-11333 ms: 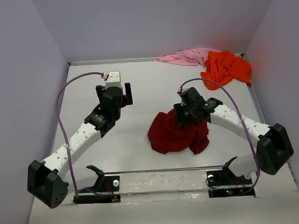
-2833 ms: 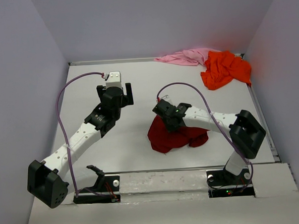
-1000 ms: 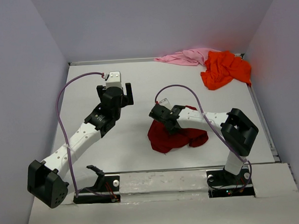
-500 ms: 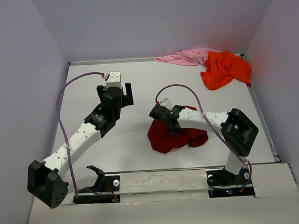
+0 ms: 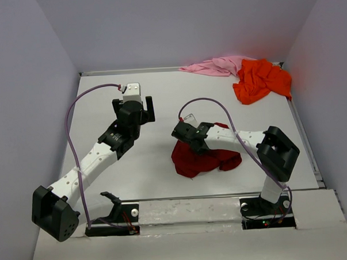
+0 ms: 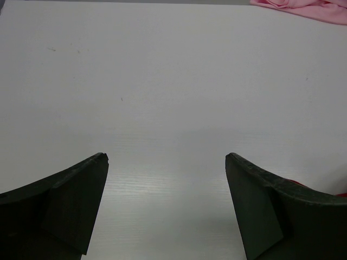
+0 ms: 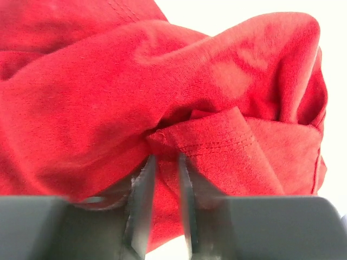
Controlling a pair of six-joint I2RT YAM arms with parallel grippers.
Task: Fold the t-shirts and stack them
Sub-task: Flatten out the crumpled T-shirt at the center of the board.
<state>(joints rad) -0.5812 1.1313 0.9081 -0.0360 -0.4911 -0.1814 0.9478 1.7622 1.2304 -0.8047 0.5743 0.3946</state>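
My right gripper's narrowly parted fingers are short of the corner of the t-shirt's stitched hem, so next I open them wider and pinch the cloth (image 7: pixel 167 156) beside that corner before lifting.
The dark red t-shirt (image 5: pixel 205 160) lies crumpled at the table's middle, filling the right wrist view (image 7: pixel 108 81). My right gripper (image 5: pixel 183 131) sits over it, about midway across. Its jaws (image 7: pixel 164 158) stand a narrow gap apart, open, with a stitched hem fold (image 7: pixel 217 143) at the tips and cloth showing in the gap. The orange t-shirt (image 5: pixel 261 80) and the pink t-shirt (image 5: pixel 214 65) lie bunched together at the far right corner. My left gripper (image 5: pixel 145 105) hovers wide open over bare table (image 6: pixel 167 157), left of the red shirt, holding nothing.
Grey walls close the table on the left, back and right. A corner of the pink shirt (image 6: pixel 309 6) shows at the top right of the left wrist view. The right arm's purple cable (image 5: pixel 210 102) arcs above the red shirt.
Over the last second my right gripper has crept slightly left at the red shirt's edge. Earlier it came across from the shirt's right side. The left arm has not moved.
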